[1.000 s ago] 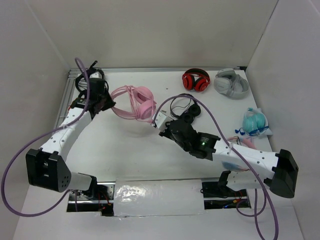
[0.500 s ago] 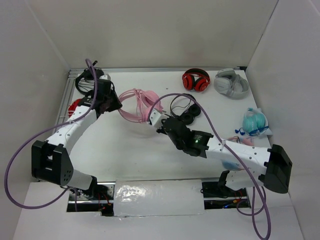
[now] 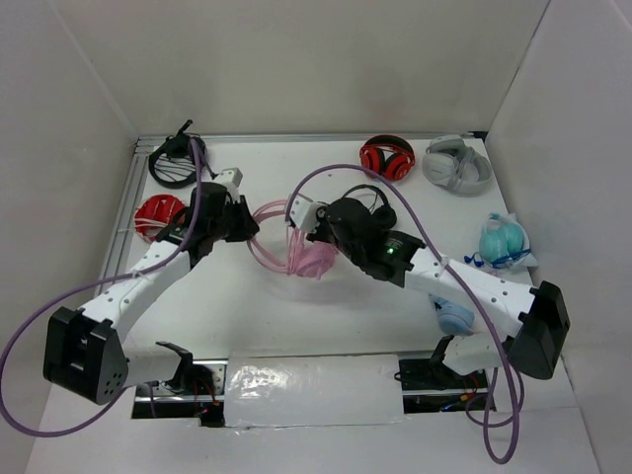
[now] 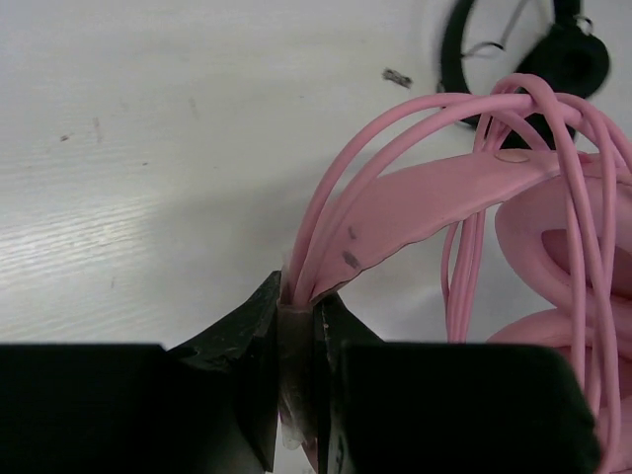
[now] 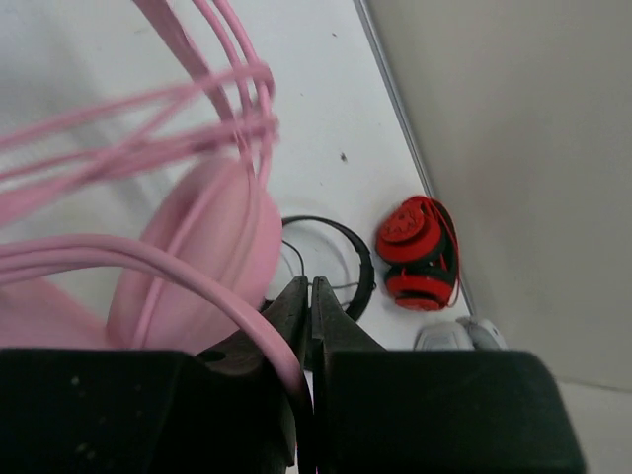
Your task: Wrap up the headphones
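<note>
Next, my left gripper sets the light-pink headphones down near the back edge of the table, toward the red-and-black headphones (image 3: 284, 180).
The light-pink headphones (image 3: 308, 259) are held between my two grippers at the table's middle. My left gripper (image 3: 249, 225) is shut on the thin wire headband (image 4: 415, 197) at its left end; the wires and the pink band run out from between its jaws (image 4: 299, 301). My right gripper (image 3: 314, 233) is at the right side of the headset, above a round cup (image 5: 197, 247). Its jaws are closed (image 5: 311, 296), with the thin pink cable (image 5: 148, 259) running down between them. Several cable loops (image 5: 197, 109) lie across the cup and band.
Thin black wired headphones (image 3: 373, 207) lie just behind the right wrist and show in both wrist views (image 5: 341, 259) (image 4: 563, 54). Red-and-black headphones (image 3: 386, 158) and a grey headset (image 3: 456, 164) sit at the back right. A teal bagged item (image 3: 506, 240) is at right. A black headset (image 3: 175, 163) and a red one (image 3: 158, 212) are at back left.
My left arm has carried the pink headphones a little way toward the table's middle. The right gripper has swung up beside the cup, and the cable now loops over the headset.
</note>
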`<state>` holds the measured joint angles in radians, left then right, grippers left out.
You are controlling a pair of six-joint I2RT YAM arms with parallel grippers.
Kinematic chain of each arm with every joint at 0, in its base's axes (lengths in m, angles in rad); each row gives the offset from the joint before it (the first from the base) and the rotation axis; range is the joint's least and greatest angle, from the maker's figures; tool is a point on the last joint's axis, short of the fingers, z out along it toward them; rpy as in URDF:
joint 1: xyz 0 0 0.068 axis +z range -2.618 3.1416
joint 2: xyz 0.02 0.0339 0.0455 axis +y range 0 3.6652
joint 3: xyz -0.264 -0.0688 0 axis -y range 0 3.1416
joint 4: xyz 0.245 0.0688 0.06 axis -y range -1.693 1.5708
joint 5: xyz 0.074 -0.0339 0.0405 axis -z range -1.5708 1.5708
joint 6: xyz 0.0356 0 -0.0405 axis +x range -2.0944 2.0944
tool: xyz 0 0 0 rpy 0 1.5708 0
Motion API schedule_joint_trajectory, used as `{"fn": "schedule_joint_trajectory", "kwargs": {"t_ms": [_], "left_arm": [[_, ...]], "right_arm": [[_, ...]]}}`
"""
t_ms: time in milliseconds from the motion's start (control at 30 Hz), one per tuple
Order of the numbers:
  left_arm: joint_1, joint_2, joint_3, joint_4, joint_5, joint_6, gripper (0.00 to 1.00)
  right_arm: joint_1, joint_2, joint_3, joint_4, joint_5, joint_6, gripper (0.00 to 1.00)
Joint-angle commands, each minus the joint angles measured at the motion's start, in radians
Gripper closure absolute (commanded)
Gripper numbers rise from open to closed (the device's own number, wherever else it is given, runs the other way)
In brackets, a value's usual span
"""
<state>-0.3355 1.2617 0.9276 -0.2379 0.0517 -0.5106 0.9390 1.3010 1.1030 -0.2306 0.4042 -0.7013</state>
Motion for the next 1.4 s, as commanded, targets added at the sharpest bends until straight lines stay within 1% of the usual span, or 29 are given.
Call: {"fn": "schedule_joint_trajectory", "kwargs": {"t_ms": [0,33,67,100,133,200,267,367,400,467,533,600,667,833,867,933,967,1000,1100,1133,1167,1333,1367], "left_arm": [[-0.059,-0.064,-0.015,0.132,0.118,0.09,1.0],[-0.065,-0.062,-0.019,0.134,0.173,0.121,1.0],[-0.072,-0.062,-0.026,0.134,0.197,0.135,1.0],[-0.082,-0.062,-0.03,0.132,0.22,0.159,1.0],[-0.085,-0.064,-0.039,0.138,0.267,0.17,1.0],[-0.086,-0.074,-0.067,0.14,0.292,0.184,1.0],[-0.088,-0.088,-0.096,0.155,0.31,0.188,1.0],[-0.089,-0.133,-0.153,0.17,0.361,0.189,1.0],[-0.088,-0.14,-0.167,0.176,0.376,0.185,1.0],[-0.089,-0.162,-0.194,0.173,0.373,0.181,1.0],[-0.089,-0.173,-0.21,0.172,0.376,0.182,1.0],[-0.092,-0.182,-0.214,0.178,0.414,0.195,1.0],[-0.094,-0.183,-0.22,0.184,0.438,0.196,1.0],[-0.097,-0.185,-0.227,0.192,0.415,0.188,1.0],[-0.097,-0.186,-0.225,0.192,0.413,0.188,1.0],[-0.096,-0.188,-0.216,0.187,0.407,0.192,1.0],[-0.096,-0.189,-0.211,0.184,0.404,0.19,1.0],[-0.097,-0.188,-0.205,0.18,0.401,0.192,1.0],[-0.097,-0.188,-0.185,0.166,0.393,0.195,1.0],[-0.096,-0.188,-0.184,0.164,0.39,0.195,1.0],[-0.097,-0.189,-0.181,0.163,0.389,0.193,1.0],[-0.096,-0.191,-0.176,0.157,0.382,0.187,1.0],[-0.097,-0.189,-0.177,0.158,0.385,0.188,1.0]], "right_arm": [[-0.002,0.04,0.089,-0.018,-0.088,-0.04,0.87],[-0.002,0.053,0.101,-0.027,-0.1,-0.035,0.87],[-0.002,0.079,0.101,-0.036,-0.119,-0.036,0.86],[-0.002,0.09,0.098,-0.027,-0.117,-0.037,0.83],[-0.002,0.101,0.087,-0.018,-0.11,-0.038,0.83],[-0.002,0.133,0.084,-0.007,-0.074,-0.038,0.76],[-0.012,0.147,0.077,-0.003,-0.073,-0.038,0.75],[-0.048,0.155,0.057,0.01,-0.136,-0.014,0.73],[-0.06,0.15,0.049,0.011,-0.198,0.0,0.73],[-0.089,0.136,0.015,0.037,-0.269,0.06,0.73],[-0.103,0.118,-0.046,0.081,-0.385,0.108,0.7],[-0.106,0.11,-0.086,0.108,-0.486,0.141,0.69],[-0.105,0.115,-0.084,0.097,-0.527,0.158,0.66],[-0.106,0.116,-0.088,0.086,-0.55,0.192,0.6],[-0.106,0.116,-0.088,0.079,-0.551,0.192,0.54],[-0.111,0.112,-0.089,0.073,-0.551,0.195,0.52],[-0.114,0.11,-0.091,0.073,-0.553,0.198,0.45],[-0.117,0.109,-0.089,0.073,-0.553,0.207,0.42],[-0.137,0.096,-0.084,0.07,-0.568,0.226,0.39],[-0.146,0.092,-0.084,0.074,-0.573,0.229,0.32],[-0.154,0.078,-0.095,0.08,-0.576,0.23,0.29],[-0.19,0.038,-0.109,0.089,-0.577,0.233,0.27],[-0.215,0.018,-0.12,0.096,-0.603,0.238,0.25]]}}
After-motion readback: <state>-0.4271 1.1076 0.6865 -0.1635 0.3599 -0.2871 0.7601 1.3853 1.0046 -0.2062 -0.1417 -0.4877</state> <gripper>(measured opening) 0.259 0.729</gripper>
